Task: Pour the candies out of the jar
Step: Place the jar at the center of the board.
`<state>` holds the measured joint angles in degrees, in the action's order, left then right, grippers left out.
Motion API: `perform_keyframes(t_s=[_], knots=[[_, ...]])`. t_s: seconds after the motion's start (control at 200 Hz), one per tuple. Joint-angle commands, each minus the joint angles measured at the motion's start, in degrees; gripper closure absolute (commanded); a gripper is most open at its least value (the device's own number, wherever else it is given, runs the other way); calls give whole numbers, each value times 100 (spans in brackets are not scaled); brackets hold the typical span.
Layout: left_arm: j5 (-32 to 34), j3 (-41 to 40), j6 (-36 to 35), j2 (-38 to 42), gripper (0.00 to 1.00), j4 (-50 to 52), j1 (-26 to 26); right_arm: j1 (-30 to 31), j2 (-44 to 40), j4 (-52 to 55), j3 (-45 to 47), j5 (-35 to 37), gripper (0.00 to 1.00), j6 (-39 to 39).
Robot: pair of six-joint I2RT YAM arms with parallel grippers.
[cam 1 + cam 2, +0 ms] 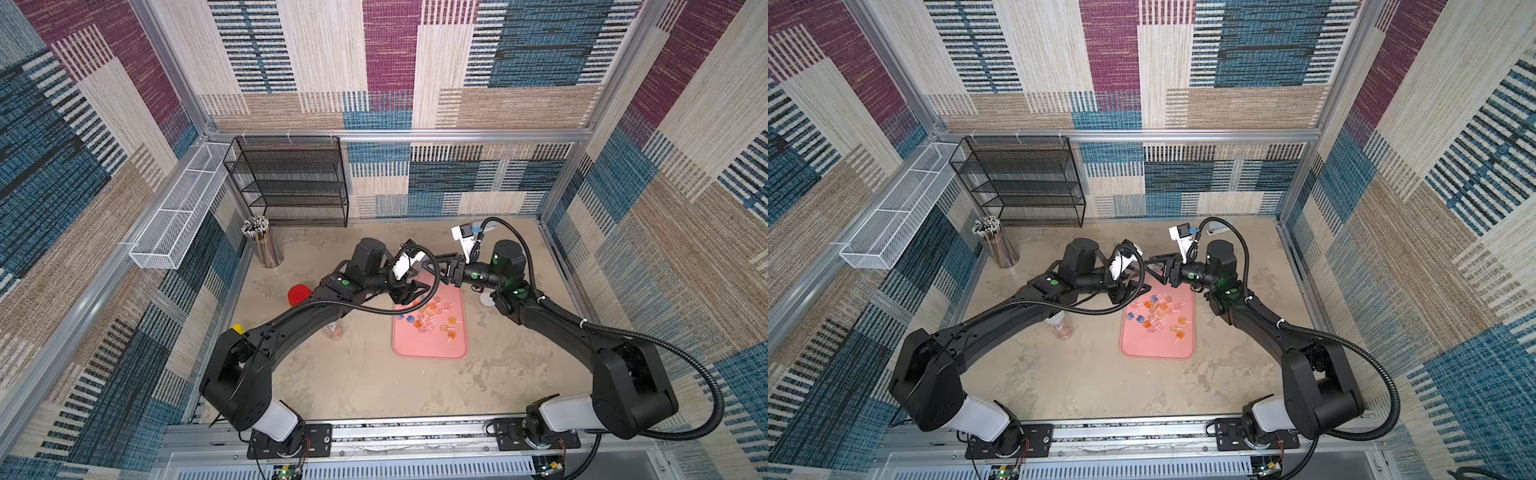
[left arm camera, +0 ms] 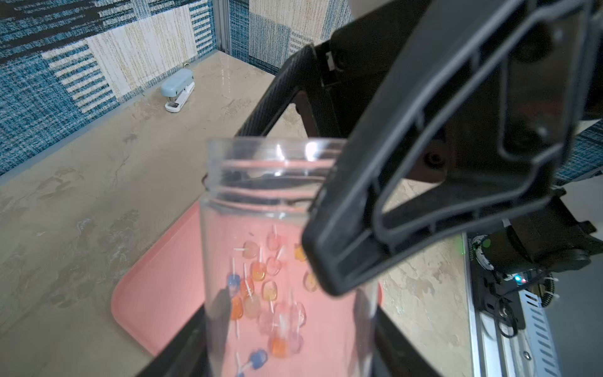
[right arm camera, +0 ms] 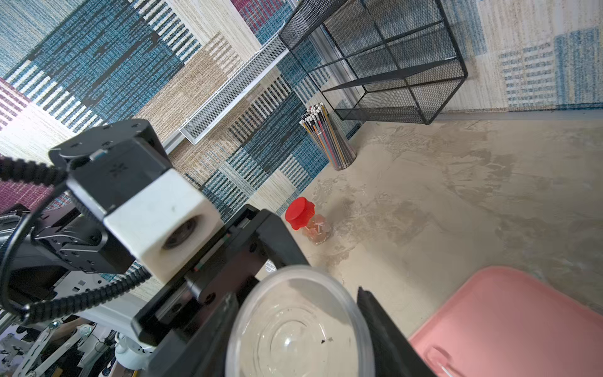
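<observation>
The jar will go down from my right gripper, and I need to set it on the table point(image 1: 480, 275) beside the pink tray's far corner, towards the stapler.
The jar point(image 2: 277, 182) is clear, empty and lidless, held in the air over the far end of the pink tray point(image 1: 428, 349). My left gripper point(image 2: 290, 310) has a finger close on each side of the jar's lower body; blur hides whether they press it. My right gripper point(image 3: 298, 300) faces the jar's mouth point(image 3: 298, 326) and is shut on its rim, one finger point(image 2: 424, 163) lying along the neck. In both top views the two grippers point(image 1: 415, 270) point(image 1: 1156, 266) meet tip to tip. The candies point(image 1: 432, 318) point(image 1: 1156, 313) lie scattered on the tray.
A red lid point(image 1: 299, 294) is on a second small clear jar on the table to the left, with a few candies in it. A pencil cup point(image 1: 264, 245) and a black mesh shelf point(image 1: 291, 183) stand at the back left. A stapler point(image 2: 177, 91) sits by the back wall.
</observation>
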<state>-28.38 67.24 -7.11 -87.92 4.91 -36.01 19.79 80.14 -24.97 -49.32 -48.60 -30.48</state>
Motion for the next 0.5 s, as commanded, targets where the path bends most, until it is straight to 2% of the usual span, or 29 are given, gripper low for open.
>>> perform_keyframes(t_s=[0.0, 0.115, 0.271, 0.421, 0.496], knots=[[367, -93, 64, 97, 1, -201, 24, -10, -73, 81, -78, 320, 47, 317], [945, -231, 298, 208, 1, -352, 104, -94, -57, 702, -298, 850, 48, 826], [1568, -505, 841, 394, 1, -652, 358, -587, 0, 845, -241, 1495, 48, 992], [1570, -834, 1553, 648, 1, -1046, 701, -963, 197, 1211, -245, 2935, 47, 1387], [1617, -976, 1694, 798, 1, -1156, 792, -1044, 277, 1262, -245, 3676, 47, 1658]])
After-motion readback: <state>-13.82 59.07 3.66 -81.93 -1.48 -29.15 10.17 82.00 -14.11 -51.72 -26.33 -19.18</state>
